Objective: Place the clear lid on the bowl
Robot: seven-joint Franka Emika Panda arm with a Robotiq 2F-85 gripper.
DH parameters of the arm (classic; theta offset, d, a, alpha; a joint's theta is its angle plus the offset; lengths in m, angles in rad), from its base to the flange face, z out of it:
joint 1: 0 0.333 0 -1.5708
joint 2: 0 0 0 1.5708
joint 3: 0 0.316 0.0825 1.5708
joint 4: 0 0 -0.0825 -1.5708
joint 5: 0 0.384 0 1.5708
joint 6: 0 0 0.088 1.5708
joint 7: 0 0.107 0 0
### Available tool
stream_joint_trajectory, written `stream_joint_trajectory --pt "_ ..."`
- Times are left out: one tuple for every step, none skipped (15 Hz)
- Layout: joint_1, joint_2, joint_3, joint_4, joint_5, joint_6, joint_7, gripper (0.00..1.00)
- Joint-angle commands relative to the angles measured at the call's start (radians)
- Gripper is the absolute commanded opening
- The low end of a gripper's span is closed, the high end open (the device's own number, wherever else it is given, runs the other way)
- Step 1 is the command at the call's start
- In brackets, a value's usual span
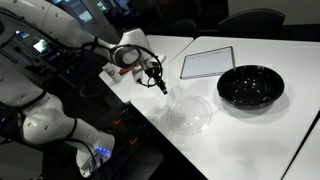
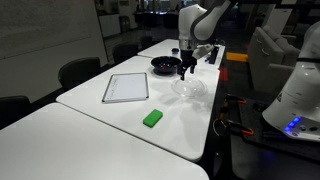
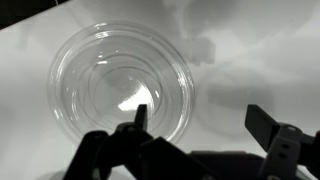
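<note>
One finger already hangs over the clear lid on the side facing the grey panel, so next the gripper should lower to the clear lid's rim (image 1: 178, 98) (image 3: 191, 105) there; it's too early to close.
The clear lid (image 1: 189, 113) lies flat on the white table near its front edge; it also shows in an exterior view (image 2: 190, 89) and fills the left of the wrist view (image 3: 122, 85). The glossy black bowl (image 1: 250, 86) stands on the table apart from the lid, and shows behind the gripper in an exterior view (image 2: 165, 65). My gripper (image 1: 160, 85) hangs above the table beside the lid, also visible in an exterior view (image 2: 185, 72). Its fingers are spread and empty (image 3: 200, 118); one finger hangs over the lid's rim, the other over bare table.
A flat grey rectangular panel with a dark frame (image 1: 207, 63) lies on the table next to the bowl, also in an exterior view (image 2: 126, 87). A green block (image 2: 152, 118) lies on the table. Chairs stand along the far side. A seam (image 1: 300, 150) divides the tables.
</note>
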Motion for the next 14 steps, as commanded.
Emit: stream_joint_trajectory --pt "0.009 -0.001 -0.008 0.002 0.003 -0.002 -0.002 1.0" --pt "0.009 -0.003 -0.008 0.002 0.003 -0.002 -0.002 1.0" --pt "0.01 -0.004 -0.007 0.003 0.002 -0.002 -0.002 1.0" --pt "0.012 -0.005 -0.005 0.004 0.003 -0.002 -0.002 1.0" --pt "0.012 -0.005 -0.004 0.004 0.003 -0.002 -0.002 1.0" --pt "0.014 0.009 -0.014 -0.002 -0.03 0.059 0.029 1.0" --pt "0.01 0.025 -0.014 -0.002 -0.03 0.091 -0.005 1.0" --pt "0.006 0.044 -0.014 -0.004 -0.025 0.139 -0.029 1.0" --pt "0.003 0.061 -0.011 -0.008 -0.012 0.181 -0.052 1.0" --pt "-0.001 0.087 -0.007 -0.009 0.005 0.231 -0.081 1.0" --pt "-0.003 0.109 -0.004 -0.011 0.019 0.271 -0.106 1.0" --pt "-0.009 0.139 0.006 -0.009 0.044 0.311 -0.14 1.0" --pt "-0.01 0.164 0.01 -0.006 0.059 0.337 -0.159 1.0" --pt "-0.015 0.188 0.019 -0.002 0.082 0.359 -0.186 1.0"
